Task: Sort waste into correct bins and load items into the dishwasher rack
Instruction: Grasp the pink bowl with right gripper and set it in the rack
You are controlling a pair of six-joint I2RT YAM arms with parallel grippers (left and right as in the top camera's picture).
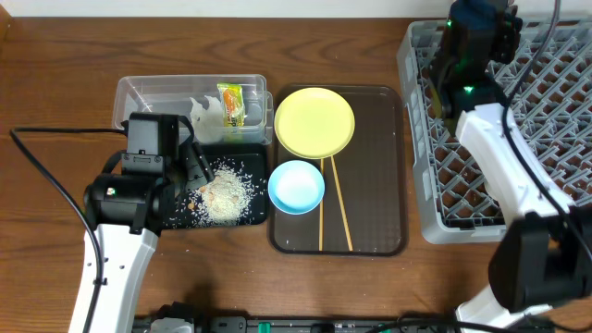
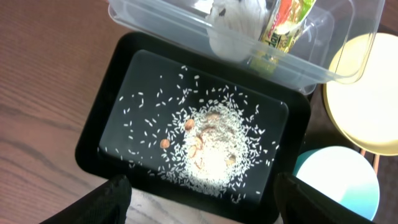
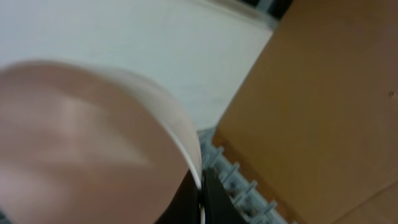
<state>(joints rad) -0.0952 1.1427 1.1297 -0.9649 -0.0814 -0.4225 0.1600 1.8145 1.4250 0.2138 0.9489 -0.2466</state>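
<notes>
Next, I set the pink bowl, now above the grey rack, with my right gripper in the grey rack's far corner on the brown tray's side (image 1: 446,50).
My left gripper (image 2: 199,208) is open and empty, hovering over the near edge of the black tray (image 2: 99,130), which holds a heap of rice scraps (image 2: 211,146). In the overhead view this gripper (image 1: 197,166) sits above that tray (image 1: 261,157). Behind it the clear tub (image 1: 139,92) holds the paper wad (image 1: 205,116) and the snack wrapper (image 1: 231,102). My right gripper (image 3: 202,199) is shut on the rim of the pink bowl (image 3: 93,137), above the far left corner of the grey rack (image 1: 536,139). The yellow plate (image 1: 314,122), blue bowl (image 1: 296,185) and chopsticks (image 1: 338,203) lie on the brown tray. The white cup is out of view.
The dark brown serving tray (image 1: 388,185) lies between the bins and the rack. My right arm (image 1: 499,157) stretches over the rack's left side. A black cable (image 1: 46,176) runs across the table at the left. A pale wall fills part of the right wrist view, beside the pink bowl and a brown surface.
</notes>
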